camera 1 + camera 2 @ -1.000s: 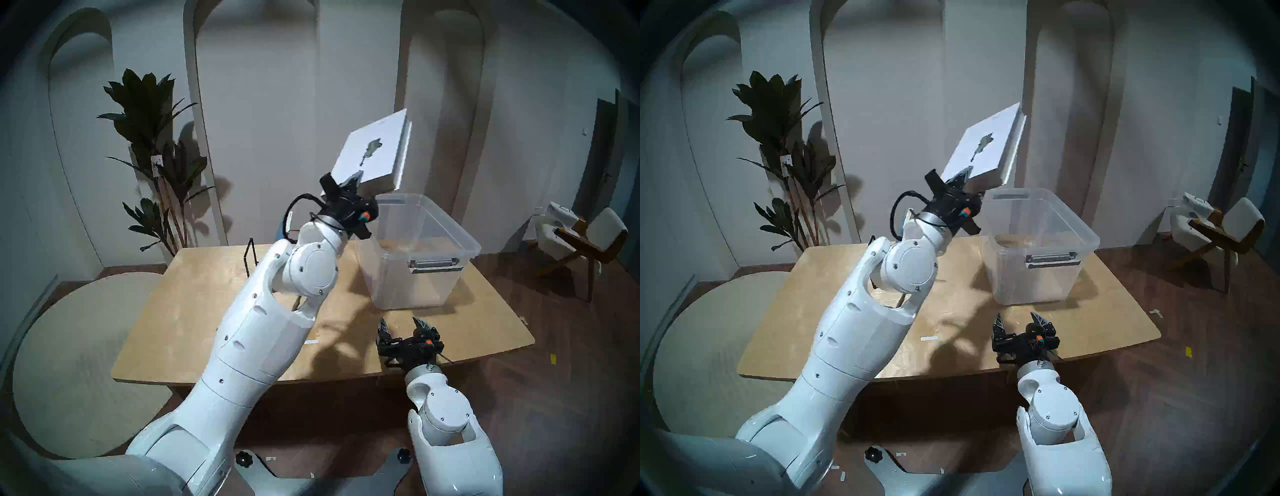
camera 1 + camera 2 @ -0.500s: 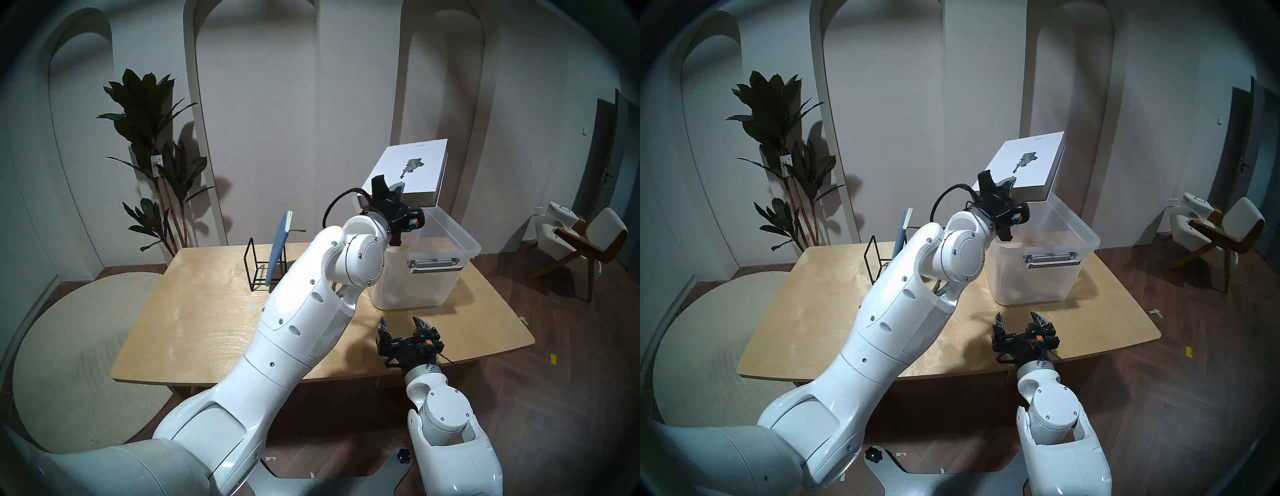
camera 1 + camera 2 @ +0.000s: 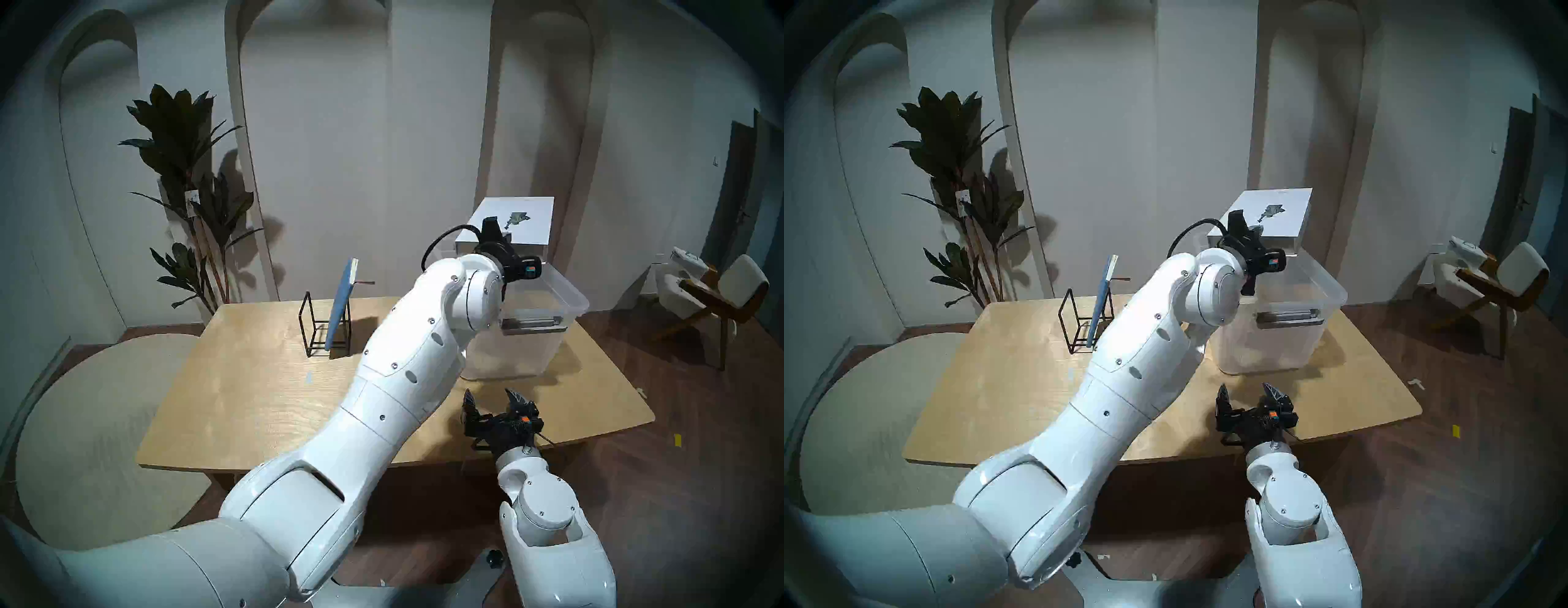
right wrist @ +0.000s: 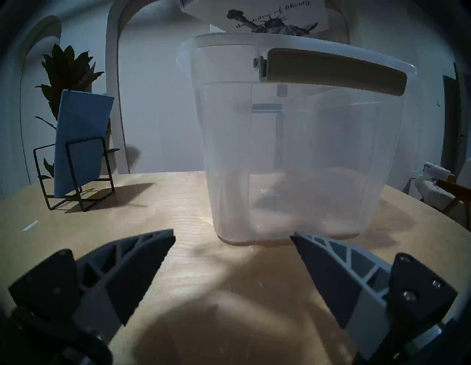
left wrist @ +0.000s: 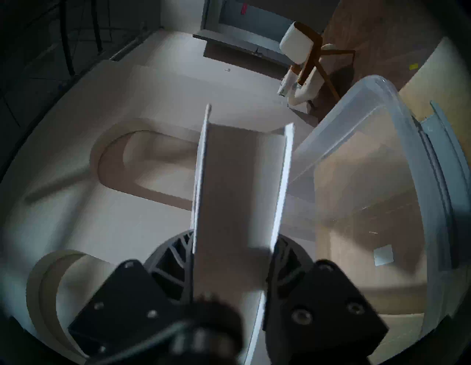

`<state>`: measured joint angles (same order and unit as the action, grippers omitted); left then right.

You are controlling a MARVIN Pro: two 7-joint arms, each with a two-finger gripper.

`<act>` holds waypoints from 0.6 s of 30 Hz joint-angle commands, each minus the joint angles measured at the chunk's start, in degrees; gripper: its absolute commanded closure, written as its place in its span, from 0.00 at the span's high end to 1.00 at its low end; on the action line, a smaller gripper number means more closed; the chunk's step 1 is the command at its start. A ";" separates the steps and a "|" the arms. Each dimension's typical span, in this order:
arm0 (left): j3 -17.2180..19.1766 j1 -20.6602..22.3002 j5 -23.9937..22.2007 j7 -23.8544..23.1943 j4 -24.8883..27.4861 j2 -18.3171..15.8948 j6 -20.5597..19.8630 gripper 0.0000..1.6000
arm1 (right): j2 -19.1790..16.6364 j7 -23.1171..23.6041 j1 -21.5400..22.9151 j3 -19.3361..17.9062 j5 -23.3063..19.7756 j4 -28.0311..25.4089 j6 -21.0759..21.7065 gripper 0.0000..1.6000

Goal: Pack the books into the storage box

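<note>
Next, my left gripper releases the large white book inside the clear storage box (image 3: pixel 480 296) (image 5: pixel 370 289), near the side of the box that faces the black wire rack.
My left gripper (image 3: pixel 502 237) is shut on the near edge of the large white book (image 3: pixel 515 220) and holds it nearly flat in the air above the far part of the clear storage box (image 3: pixel 570 299). In the left wrist view the book's page edge (image 5: pixel 237 198) runs between my fingers (image 5: pixel 173 257), with the box rim (image 5: pixel 382 102) to the right. The blue book (image 3: pixel 341 305) leans upright in the black wire rack (image 3: pixel 312 335), its ribbon sticking out. My right gripper (image 3: pixel 492 395) is open and empty, low over the table in front of the box (image 4: pixel 293 153).
The wooden table (image 3: pixel 254 403) carries the rack at the back and the box at the back right. A potted plant (image 3: pixel 191 191) stands behind the table's left corner. A chair (image 3: pixel 721 288) stands on the floor at the right.
My left arm has swung right, carrying the white book from left of the box to above it, lowering and levelling it. The blue book and rack came into view. The right arm has not moved.
</note>
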<state>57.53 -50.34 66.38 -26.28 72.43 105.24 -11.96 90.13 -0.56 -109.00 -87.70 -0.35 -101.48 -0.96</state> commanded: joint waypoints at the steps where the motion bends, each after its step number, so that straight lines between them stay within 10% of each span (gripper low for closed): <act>1: 2.17 6.19 2.23 -1.45 -3.41 6.25 -2.01 0.00 | 0.02 -0.07 0.28 -0.07 0.00 -1.35 -0.38 1.00; 18: 8.06 12.73 4.06 -7.97 -14.04 8.44 -2.26 0.00 | 0.04 -0.11 0.06 -0.07 0.02 -1.73 -0.36 1.00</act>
<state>65.78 -43.03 70.04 -33.62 59.18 111.80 -15.53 90.13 -0.57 -109.03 -87.70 -0.35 -101.61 -0.96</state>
